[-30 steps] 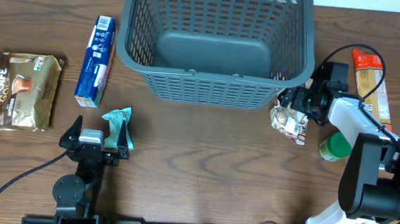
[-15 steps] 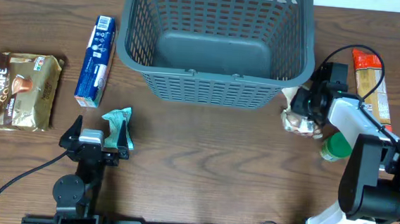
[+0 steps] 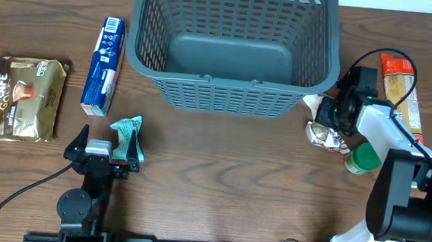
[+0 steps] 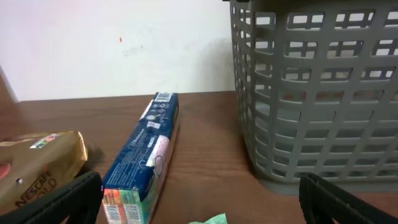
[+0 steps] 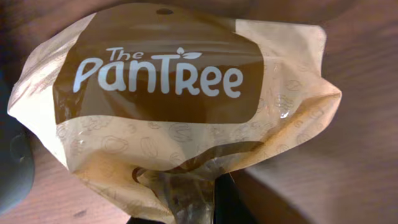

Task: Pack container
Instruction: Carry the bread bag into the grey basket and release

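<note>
Next, I release the brown PanTree packet from my right gripper on the basket's bottom, close to the basket's front side [image 3: 241, 65].
The container [image 3: 235, 50] is a large grey-teal slatted basket at the back centre, with nothing in it; its wall fills the right of the left wrist view [image 4: 317, 93]. My right gripper [image 3: 337, 113] sits just right of the basket's front corner, shut on the crumpled edge of a tan and brown "The PanTree" packet [image 3: 325, 134]. The right wrist view shows that packet [image 5: 168, 93] bunched between the jaws of the right gripper [image 5: 199, 208]. My left gripper [image 3: 101, 149] rests open near the front left, with a small green packet [image 3: 129, 136] beside its right finger.
A blue carton [image 3: 102, 66] lies left of the basket and shows ahead of the left gripper [image 4: 143, 165]. A Nescafe bag [image 3: 19, 96] lies at the far left. A green-lidded jar [image 3: 360, 158] and an orange-topped packet [image 3: 401, 96] are beside the right arm.
My right gripper went from open to shut on the PanTree packet, and the packet shifted a little to the right. The left arm has not moved.
</note>
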Robot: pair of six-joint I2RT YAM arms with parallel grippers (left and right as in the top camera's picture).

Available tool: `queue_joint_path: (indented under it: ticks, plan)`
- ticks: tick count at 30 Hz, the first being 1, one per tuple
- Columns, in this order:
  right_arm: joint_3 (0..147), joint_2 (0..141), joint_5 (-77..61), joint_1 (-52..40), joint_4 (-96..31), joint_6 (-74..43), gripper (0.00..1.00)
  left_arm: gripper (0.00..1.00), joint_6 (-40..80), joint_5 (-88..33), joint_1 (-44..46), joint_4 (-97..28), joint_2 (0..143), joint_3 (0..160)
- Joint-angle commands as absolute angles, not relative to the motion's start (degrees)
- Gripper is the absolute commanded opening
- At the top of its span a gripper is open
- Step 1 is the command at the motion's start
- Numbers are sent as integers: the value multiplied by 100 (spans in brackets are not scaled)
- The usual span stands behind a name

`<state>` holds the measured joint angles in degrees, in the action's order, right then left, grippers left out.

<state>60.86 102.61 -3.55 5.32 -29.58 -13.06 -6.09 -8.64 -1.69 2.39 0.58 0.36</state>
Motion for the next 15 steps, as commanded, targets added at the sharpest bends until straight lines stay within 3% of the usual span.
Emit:
queue_joint_path:
  ticks: [1, 15]
  plan:
    - [6528, 9815, -270, 495, -3131, -1391, 1, 98, -663, -882, -145, 266, 23, 23]
    - [8230, 8495, 707, 495, -4519, -1671, 1, 98, -663, -882, -145, 266, 23, 23]
